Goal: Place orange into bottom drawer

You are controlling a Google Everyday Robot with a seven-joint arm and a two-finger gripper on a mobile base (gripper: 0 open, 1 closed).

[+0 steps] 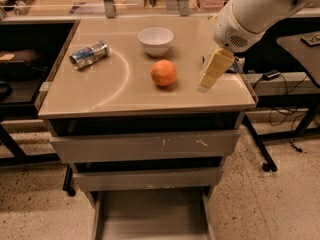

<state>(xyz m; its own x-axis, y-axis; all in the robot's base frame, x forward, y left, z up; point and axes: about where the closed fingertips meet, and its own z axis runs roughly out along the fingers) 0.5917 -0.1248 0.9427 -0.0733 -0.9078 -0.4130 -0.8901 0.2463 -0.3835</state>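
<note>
The robot's gripper should next move to the orange in front of the white bowl and close on the orange's side (172, 75) farthest from the silver can.
The orange (164, 73) sits on the beige tabletop (100, 94), just in front of the white bowl (156, 40). The bottom drawer (152, 219) is pulled out at the base of the cabinet, its flat floor bare. My gripper (206, 84) hangs from the white arm (250, 14), pointing down and left. It is above the table's right part, to the right of the orange and apart from it. It holds nothing that I can see.
A crushed silver can (89, 54) lies at the table's left. The two upper drawers (145, 146) are closed. A dark side table (300, 44) with cables stands to the right. Shelving and clutter run along the back.
</note>
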